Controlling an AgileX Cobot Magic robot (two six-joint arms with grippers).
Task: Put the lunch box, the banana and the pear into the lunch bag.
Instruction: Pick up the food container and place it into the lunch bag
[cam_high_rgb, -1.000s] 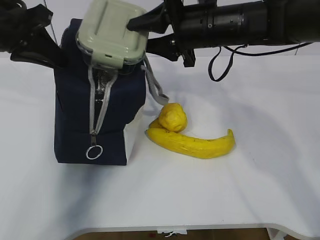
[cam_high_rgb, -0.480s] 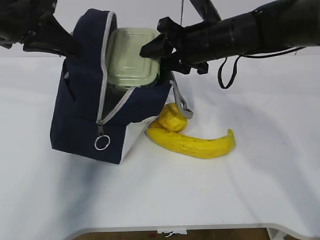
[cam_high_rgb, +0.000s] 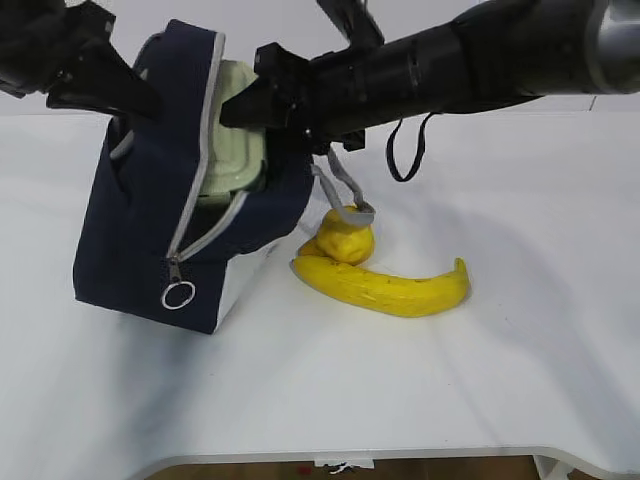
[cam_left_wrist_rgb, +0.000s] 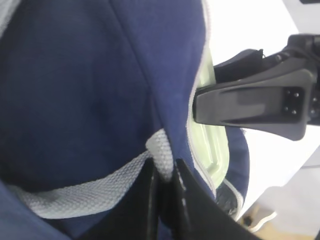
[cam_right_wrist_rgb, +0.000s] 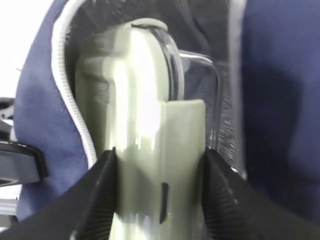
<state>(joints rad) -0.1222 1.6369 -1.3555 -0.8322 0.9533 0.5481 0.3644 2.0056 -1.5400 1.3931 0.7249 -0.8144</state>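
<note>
Next, my right gripper lets go of the lunch box deep inside the navy lunch bag (cam_high_rgb: 184, 222) (cam_right_wrist_rgb: 150, 75), between the zipper edges above the ring pull.
The navy lunch bag (cam_high_rgb: 140, 235) stands tilted with its zipper open and its mouth facing right. My left gripper (cam_left_wrist_rgb: 164, 172) is shut on the bag's grey webbing handle (cam_left_wrist_rgb: 75, 192) and holds the bag up by it at the upper left (cam_high_rgb: 118, 95). My right gripper (cam_right_wrist_rgb: 157, 170) is shut on the green-lidded lunch box (cam_right_wrist_rgb: 145, 115), which sits partly inside the bag's mouth (cam_high_rgb: 232, 135). The pear (cam_high_rgb: 345, 238) and the banana (cam_high_rgb: 385, 285) lie on the table right of the bag, touching each other.
The bag's second grey handle (cam_high_rgb: 342, 190) hangs loose over the pear. A metal ring pull (cam_high_rgb: 179, 295) dangles at the zipper's low end. The white table (cam_high_rgb: 500, 380) ends in a front edge near the bottom of the exterior view.
The bag has tipped further and shifted left. My right arm has pushed the lunch box from above the bag down into its open mouth.
</note>
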